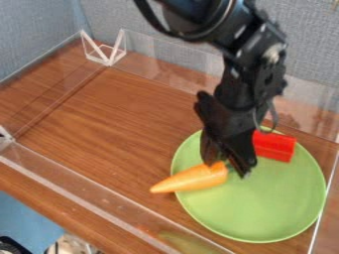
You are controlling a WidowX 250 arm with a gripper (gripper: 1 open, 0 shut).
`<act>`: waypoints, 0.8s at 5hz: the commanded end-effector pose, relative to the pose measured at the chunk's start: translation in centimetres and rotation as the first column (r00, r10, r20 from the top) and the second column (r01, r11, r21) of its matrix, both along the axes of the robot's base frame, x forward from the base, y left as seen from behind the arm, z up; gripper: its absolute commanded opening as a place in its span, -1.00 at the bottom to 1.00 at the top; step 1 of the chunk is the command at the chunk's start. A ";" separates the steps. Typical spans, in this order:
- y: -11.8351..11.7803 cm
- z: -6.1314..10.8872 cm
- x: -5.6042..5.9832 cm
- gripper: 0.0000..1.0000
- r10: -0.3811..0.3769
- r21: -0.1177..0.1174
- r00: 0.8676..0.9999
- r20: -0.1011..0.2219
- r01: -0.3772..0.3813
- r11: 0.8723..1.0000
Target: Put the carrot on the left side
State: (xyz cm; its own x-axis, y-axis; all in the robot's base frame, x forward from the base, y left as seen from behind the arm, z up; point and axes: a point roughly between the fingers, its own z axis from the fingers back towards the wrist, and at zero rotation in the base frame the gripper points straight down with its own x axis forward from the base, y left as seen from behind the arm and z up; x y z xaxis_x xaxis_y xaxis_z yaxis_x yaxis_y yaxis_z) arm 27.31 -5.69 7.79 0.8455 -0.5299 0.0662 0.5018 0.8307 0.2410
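Observation:
I should lift clear, since my gripper is at the carrot's stem end beside the red block, and then take the carrot around its middle [196, 178] before moving it.
The orange carrot [185, 179] lies across the left rim of the green plate [279, 213], its pointed end sticking out over the wooden table toward the left. My black gripper [239, 165] comes down from above and is open over the carrot's thick right end. The fingertips hide the stem end of the carrot. Just right of the gripper, a red block [276, 147] rests on the back of the plate.
The wooden table [106, 109] stretches to the left of the plate. A clear plastic bracket [103, 46] sits at the back left corner. Clear plastic walls [79, 203] border the table at the front and left.

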 end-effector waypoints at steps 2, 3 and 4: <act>5.8 4.5 1.1 -1.00 0.073 0.050 0.996 0.052 -0.076 0.996; 4.1 3.0 0.3 -1.00 0.044 0.026 0.997 0.064 -0.046 0.999; 4.3 3.0 -0.4 -1.00 0.033 0.036 0.997 0.068 -0.035 0.999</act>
State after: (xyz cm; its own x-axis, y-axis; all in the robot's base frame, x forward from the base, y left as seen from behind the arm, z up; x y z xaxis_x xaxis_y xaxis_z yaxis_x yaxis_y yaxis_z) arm 26.73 -1.30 9.56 0.8620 -0.5036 0.0586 0.4687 0.8356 0.2866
